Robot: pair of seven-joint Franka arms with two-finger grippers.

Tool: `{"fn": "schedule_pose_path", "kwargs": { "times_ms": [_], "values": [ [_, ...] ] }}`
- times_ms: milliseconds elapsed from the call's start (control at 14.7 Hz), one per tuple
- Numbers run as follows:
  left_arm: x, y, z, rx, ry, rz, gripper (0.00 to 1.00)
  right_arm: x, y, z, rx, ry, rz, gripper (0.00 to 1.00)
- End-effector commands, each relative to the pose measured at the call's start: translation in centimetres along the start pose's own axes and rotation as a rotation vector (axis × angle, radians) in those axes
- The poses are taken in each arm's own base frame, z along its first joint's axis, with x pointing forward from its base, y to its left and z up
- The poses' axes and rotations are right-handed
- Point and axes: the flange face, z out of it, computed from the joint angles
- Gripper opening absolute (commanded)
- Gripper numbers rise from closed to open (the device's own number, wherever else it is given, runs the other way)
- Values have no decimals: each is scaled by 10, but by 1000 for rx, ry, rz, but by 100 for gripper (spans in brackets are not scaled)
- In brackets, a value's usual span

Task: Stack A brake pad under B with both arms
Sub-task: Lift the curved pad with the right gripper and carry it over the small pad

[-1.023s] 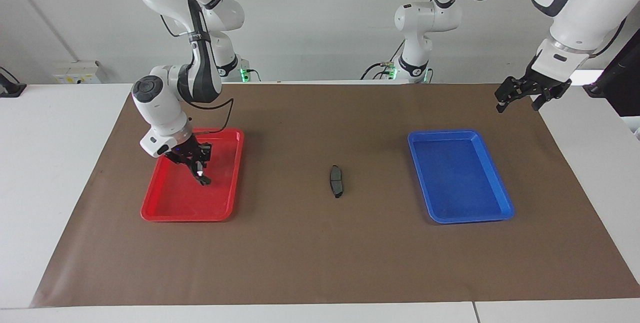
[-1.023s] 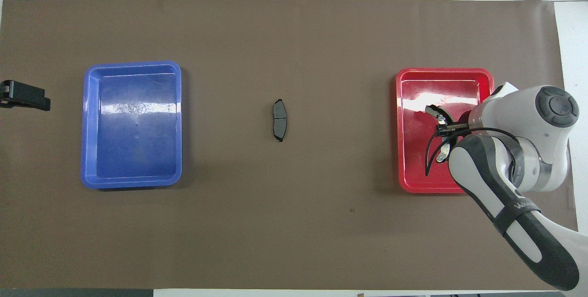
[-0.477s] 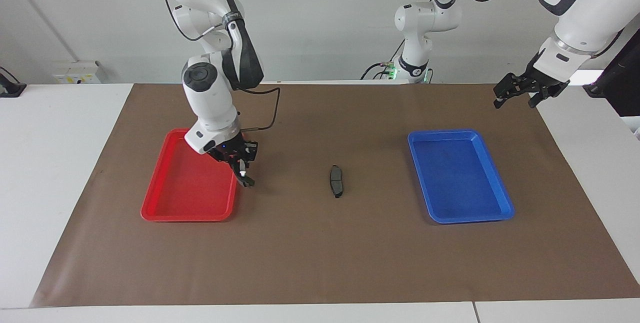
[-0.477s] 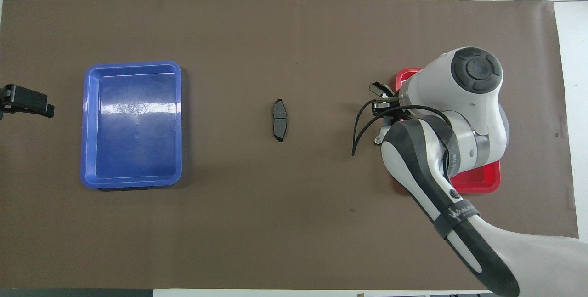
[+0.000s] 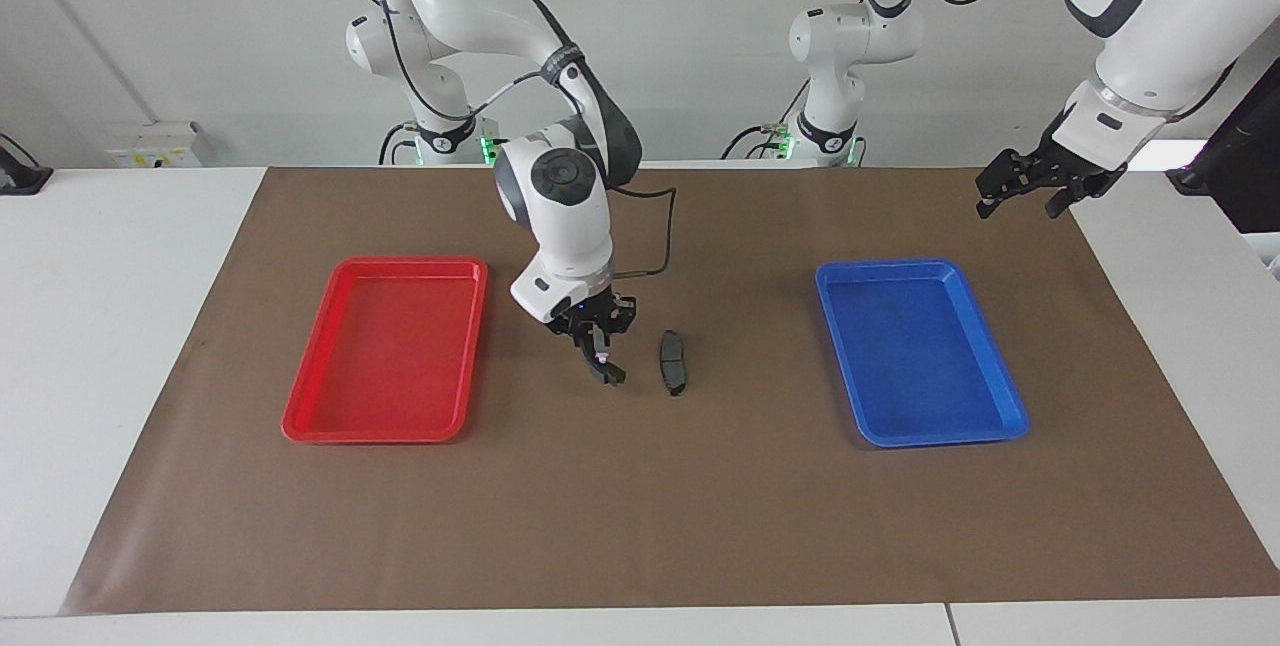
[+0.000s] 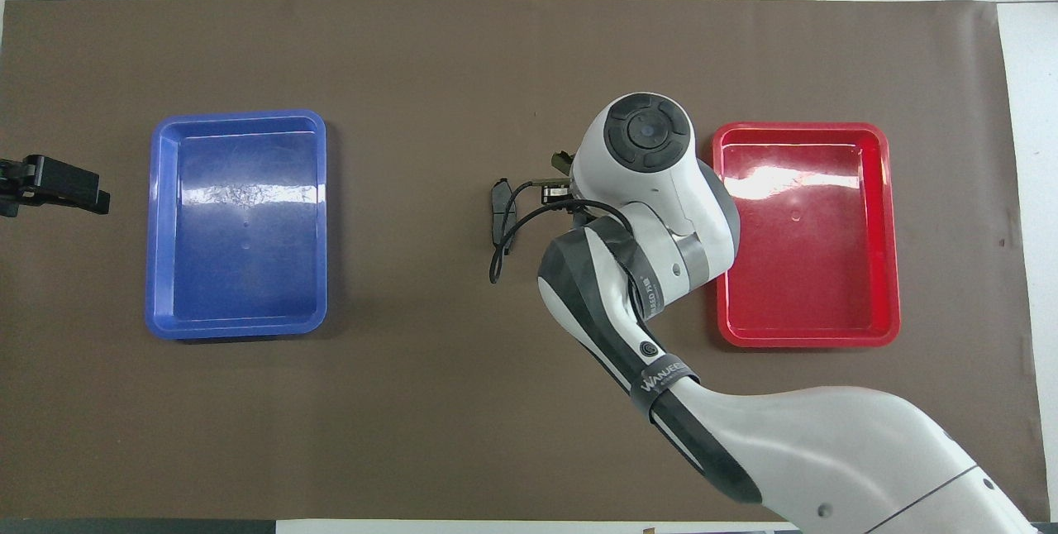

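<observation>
B, now hanging over the mat beside the pad, will be put down flat by my right gripper on the A brake pad (image 6: 507, 216), between the blue tray and the red tray.
The A brake pad (image 5: 672, 362) (image 6: 501, 216), a small dark grey oblong, lies flat on the brown mat midway between the two trays. My right gripper (image 5: 598, 344) is over the mat just beside the pad, on the red tray's side. It is shut on B (image 5: 611, 372), a black crescent with a pale strip that hangs below the fingertips. In the overhead view the right arm's wrist hides most of B. My left gripper (image 5: 1020, 198) waits open and holding nothing, raised over the mat's edge at the left arm's end of the table (image 6: 58, 187).
A red tray (image 5: 300, 426) with nothing in it sits toward the right arm's end (image 6: 891, 228). A blue tray (image 5: 1010, 421), also holding nothing, sits toward the left arm's end (image 6: 154, 220). Brown mat covers the table.
My right arm has carried B out of the red tray and across the mat to just beside the brake pad. The left gripper has shifted only slightly.
</observation>
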Motion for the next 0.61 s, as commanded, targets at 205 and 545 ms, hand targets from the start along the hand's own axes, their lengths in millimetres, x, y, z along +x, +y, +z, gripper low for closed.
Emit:
{"fn": "schedule_pose_path", "kwargs": {
  "times_ms": [205,545],
  "values": [
    [-8,2,-3,30,3,-7,100,-2,-48,19,39,33,55,0],
    [-8,3,-3,30,1,1,100,-1,-71,34,44,49,35,0]
  ]
}}
